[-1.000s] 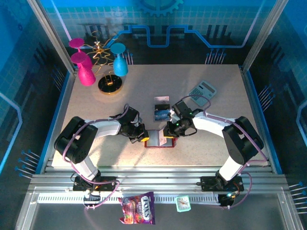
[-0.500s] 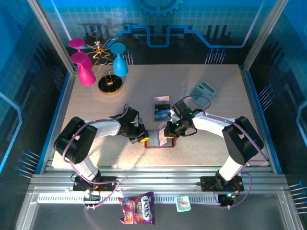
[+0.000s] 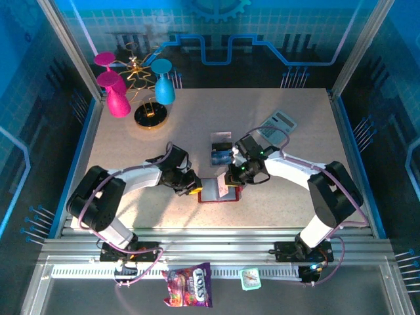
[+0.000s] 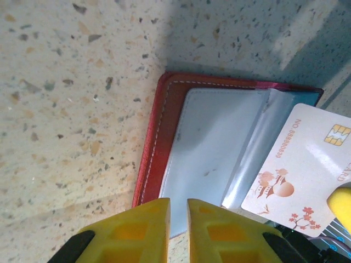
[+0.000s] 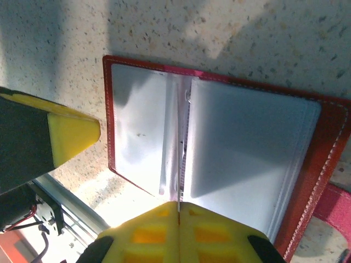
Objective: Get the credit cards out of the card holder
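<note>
Next, my right gripper lets go of the white credit card in the clear rack's back slot (image 3: 221,137), behind the dark-striped card.
The red card holder (image 3: 215,199) lies open on the table between both arms, its grey pockets (image 4: 219,142) facing up. My right gripper (image 5: 179,205) is shut on a white credit card with a chip and pink trees (image 4: 304,164), seen edge-on (image 5: 179,175) over the holder's fold. My left gripper (image 4: 177,204) hovers at the holder's left edge, jaws a narrow gap apart with nothing between them. One of its yellow fingers (image 5: 71,133) shows beside the holder. A blue card (image 3: 222,157) and a dark-striped card (image 3: 221,136) sit in a clear plastic rack on the table just beyond.
A grey calculator (image 3: 277,123) lies at the back right. Pink goblets (image 3: 118,98), a teal goblet (image 3: 163,88) and a black stand with gold wire (image 3: 151,115) occupy the back left. A candy bag (image 3: 189,285) rests on the front rail.
The right jaws have closed fully on the white card. The left jaws have parted a little, and the left arm has shifted slightly.
</note>
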Controlling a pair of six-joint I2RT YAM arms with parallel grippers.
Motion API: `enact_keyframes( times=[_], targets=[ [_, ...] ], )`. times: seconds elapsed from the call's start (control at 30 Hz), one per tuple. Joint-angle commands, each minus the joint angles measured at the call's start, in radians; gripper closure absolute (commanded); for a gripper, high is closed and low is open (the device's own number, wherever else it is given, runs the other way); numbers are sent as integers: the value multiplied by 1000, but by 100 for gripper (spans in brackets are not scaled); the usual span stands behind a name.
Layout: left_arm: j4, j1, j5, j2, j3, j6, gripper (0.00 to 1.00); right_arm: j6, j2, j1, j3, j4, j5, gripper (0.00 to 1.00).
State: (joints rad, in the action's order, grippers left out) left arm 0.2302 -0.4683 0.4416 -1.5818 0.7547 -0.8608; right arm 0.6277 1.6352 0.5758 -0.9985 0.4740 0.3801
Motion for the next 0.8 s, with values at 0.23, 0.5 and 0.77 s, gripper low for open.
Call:
enact_keyframes(
  times=[0.23,0.5,0.77],
  targets=[
    [67,20,-48,91,-4,16,79,-392,-28,-7,-136,205,-58,94],
    [77,52,-68,137,-42,30,78,-893,-43,-8,-258,329,-189,98],
    [121,79,-114,194,-63,54,76,-1263,23,-62,-478,427,-338,100]
  ],
)
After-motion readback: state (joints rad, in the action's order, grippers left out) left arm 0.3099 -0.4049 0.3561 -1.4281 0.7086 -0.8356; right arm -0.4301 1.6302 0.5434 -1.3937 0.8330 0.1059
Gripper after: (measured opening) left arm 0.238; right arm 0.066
